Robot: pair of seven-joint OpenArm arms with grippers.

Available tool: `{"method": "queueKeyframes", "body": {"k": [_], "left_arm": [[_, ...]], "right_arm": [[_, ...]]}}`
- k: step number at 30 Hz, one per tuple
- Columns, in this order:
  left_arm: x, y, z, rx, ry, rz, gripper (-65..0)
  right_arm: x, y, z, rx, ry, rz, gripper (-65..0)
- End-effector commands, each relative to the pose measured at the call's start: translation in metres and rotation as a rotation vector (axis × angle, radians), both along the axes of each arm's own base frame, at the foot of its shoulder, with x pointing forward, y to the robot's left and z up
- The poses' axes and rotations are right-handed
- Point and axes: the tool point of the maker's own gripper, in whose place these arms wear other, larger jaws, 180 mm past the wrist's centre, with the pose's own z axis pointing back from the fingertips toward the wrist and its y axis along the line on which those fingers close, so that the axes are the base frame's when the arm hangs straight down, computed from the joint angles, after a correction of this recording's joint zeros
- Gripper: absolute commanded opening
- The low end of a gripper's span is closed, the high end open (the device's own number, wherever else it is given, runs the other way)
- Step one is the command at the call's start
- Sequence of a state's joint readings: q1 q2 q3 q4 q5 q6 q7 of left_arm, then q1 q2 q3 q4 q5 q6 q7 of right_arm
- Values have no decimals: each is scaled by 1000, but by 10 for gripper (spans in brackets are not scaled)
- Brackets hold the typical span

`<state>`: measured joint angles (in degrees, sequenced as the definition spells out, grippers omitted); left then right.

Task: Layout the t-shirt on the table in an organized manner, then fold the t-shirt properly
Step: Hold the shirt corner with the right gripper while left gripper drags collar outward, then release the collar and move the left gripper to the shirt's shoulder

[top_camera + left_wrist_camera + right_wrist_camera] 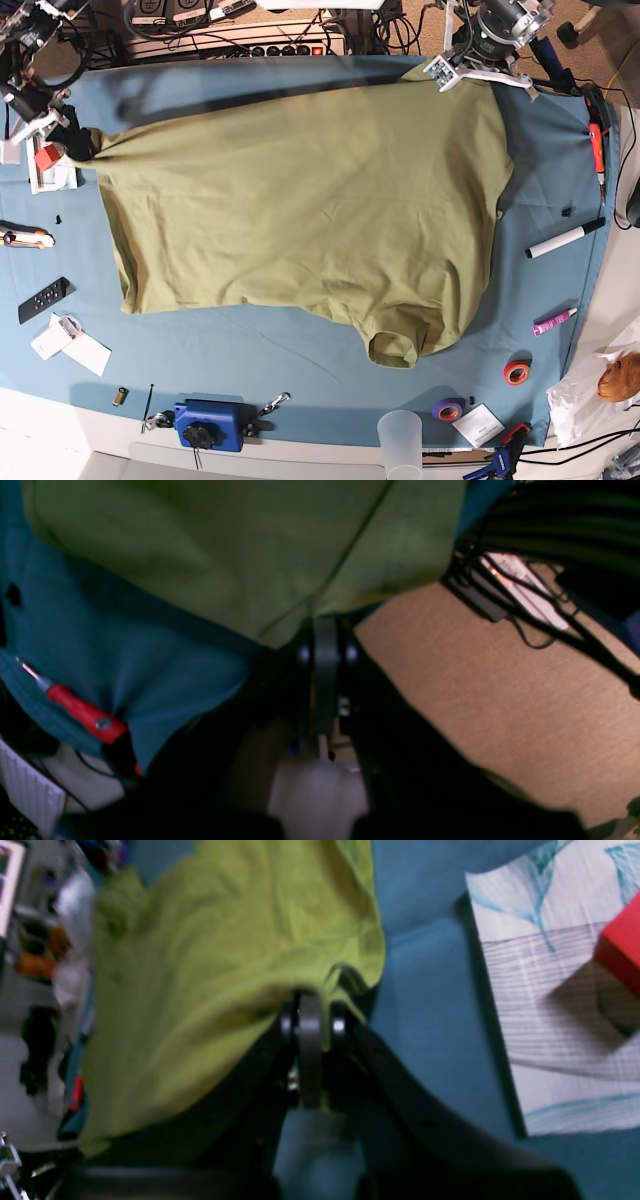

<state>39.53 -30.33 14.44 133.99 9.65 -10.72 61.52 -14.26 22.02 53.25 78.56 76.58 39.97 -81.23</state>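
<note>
The robot's left gripper should release the t-shirt's collar on the olive-green cloth, just inside the edge (441, 214) facing the marker.
The olive-green t-shirt (300, 200) lies spread wide over the blue-teal table (250, 345), pulled taut along its far edge, with a sleeve (393, 345) pointing at the near side. My left gripper (458, 75) is at the shirt's far right corner. In the left wrist view the left gripper (325, 625) is shut on the shirt's collar. At the shirt's far left corner my right gripper (75, 145) pinches the fabric. Seen from the right wrist, the right gripper (310, 1002) is shut on the green cloth (210, 965).
A red screwdriver (597, 145), a marker (565, 238), a pink pen (553, 322) and tape rolls (517, 372) lie along the right edge. A blue tool (210, 425) and a plastic cup (400, 435) sit near the front. A remote (43, 300) and a red box (45, 157) are at left.
</note>
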Motion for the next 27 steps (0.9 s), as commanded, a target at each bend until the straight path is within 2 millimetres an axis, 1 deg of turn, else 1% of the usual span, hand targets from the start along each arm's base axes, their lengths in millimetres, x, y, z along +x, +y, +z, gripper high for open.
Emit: {"method": "queueKeyframes", "body": {"k": [1, 5, 7, 10, 12, 15, 20, 23, 27], "left_arm": [[2, 6, 5, 26, -17, 7, -650], [10, 7, 8, 36, -62, -5, -650], [13, 12, 10, 69, -83, -1, -650], [19, 27, 15, 123, -123, 77, -650], [20, 32, 16, 149, -130, 83, -650], [20, 30, 16, 136, -131, 80, -650], [21, 28, 16, 132, -137, 65, -650], [33, 28, 22, 141, -194, 52, -650], [62, 22, 36, 112, -298, 36, -650]], "right_arm": [[6, -9, 18, -27, -51, -3, -650], [-1, -9, 14, -27, -30, -3, -650], [-2, -9, 13, -27, -28, -3, -650], [-5, -6, 18, -22, -43, 7, -650], [-9, -3, 21, -45, -37, 23, -650], [-16, 0, 21, -82, -13, 43, -650], [-18, -1, 16, -95, 11, 41, -650], [-18, -1, 12, -106, 24, 38, -650], [-15, -9, 4, -164, 75, 32, -650]]}}
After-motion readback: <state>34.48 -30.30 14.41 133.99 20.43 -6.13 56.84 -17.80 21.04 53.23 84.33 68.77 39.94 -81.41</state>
